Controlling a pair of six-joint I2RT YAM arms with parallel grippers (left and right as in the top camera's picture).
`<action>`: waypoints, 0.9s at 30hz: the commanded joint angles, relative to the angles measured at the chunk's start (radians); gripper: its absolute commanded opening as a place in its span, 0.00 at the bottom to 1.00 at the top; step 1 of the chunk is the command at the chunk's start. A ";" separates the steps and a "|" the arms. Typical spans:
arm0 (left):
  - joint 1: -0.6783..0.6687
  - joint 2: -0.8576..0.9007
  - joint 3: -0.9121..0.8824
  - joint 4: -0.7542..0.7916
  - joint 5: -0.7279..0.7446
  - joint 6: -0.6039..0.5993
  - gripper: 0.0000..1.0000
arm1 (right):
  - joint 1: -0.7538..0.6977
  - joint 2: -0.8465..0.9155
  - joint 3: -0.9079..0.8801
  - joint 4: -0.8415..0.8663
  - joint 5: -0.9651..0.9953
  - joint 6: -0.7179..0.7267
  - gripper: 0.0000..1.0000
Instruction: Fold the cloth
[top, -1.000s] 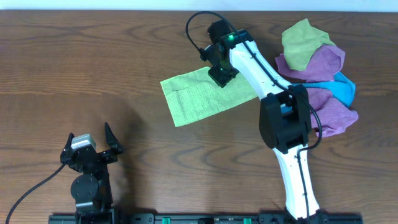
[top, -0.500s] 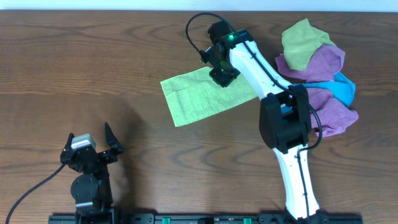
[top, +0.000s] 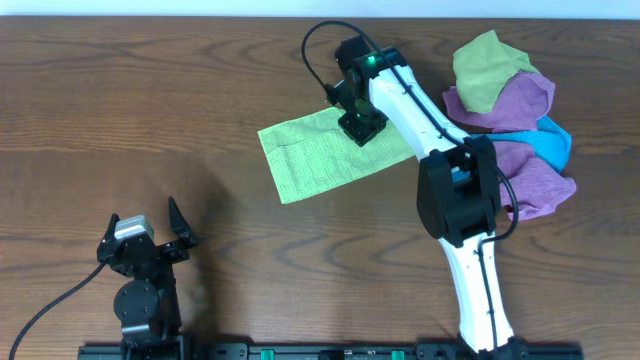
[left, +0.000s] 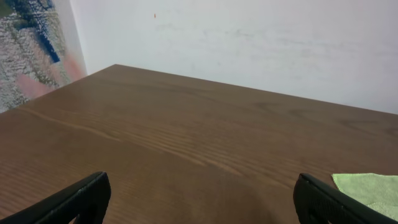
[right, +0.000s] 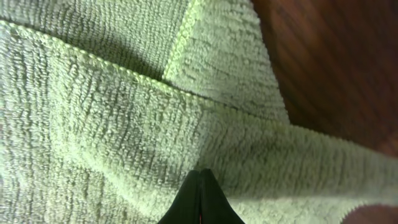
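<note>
The shut fingertips of my right gripper only press on the flat green cloth, so next I open them and pinch up a fold (right: 227, 180) before I pull the cloth.
A light green cloth (top: 315, 160) lies folded flat on the wooden table (top: 150, 110), left of centre-right. My right gripper (top: 360, 128) is on its upper right part, with shut fingers. In the right wrist view the shut fingertips (right: 200, 182) rest against the green cloth (right: 112, 99), where layered edges and a corner show. I see no cloth between the fingers. My left gripper (top: 150, 243) is open and empty near the front left. In the left wrist view its fingers (left: 199, 202) frame bare table, and a corner of the cloth (left: 373, 186) shows at right.
A pile of other cloths (top: 510, 130), green, purple and blue, lies at the right side of the table, beside the right arm. A white wall (left: 249, 43) stands behind the table's far edge.
My right gripper has shifted slightly right and toward the front on the cloth. The cloth and the left arm have not visibly moved.
</note>
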 joint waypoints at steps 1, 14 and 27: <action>0.004 -0.001 -0.018 -0.045 -0.029 0.018 0.95 | 0.013 -0.080 0.021 0.006 0.003 0.041 0.01; 0.004 -0.001 -0.018 -0.045 -0.029 0.018 0.95 | 0.005 -0.081 0.011 0.015 0.014 -0.024 0.46; 0.004 -0.001 -0.018 -0.045 -0.029 0.018 0.95 | -0.006 -0.081 -0.110 0.101 0.006 -0.022 0.40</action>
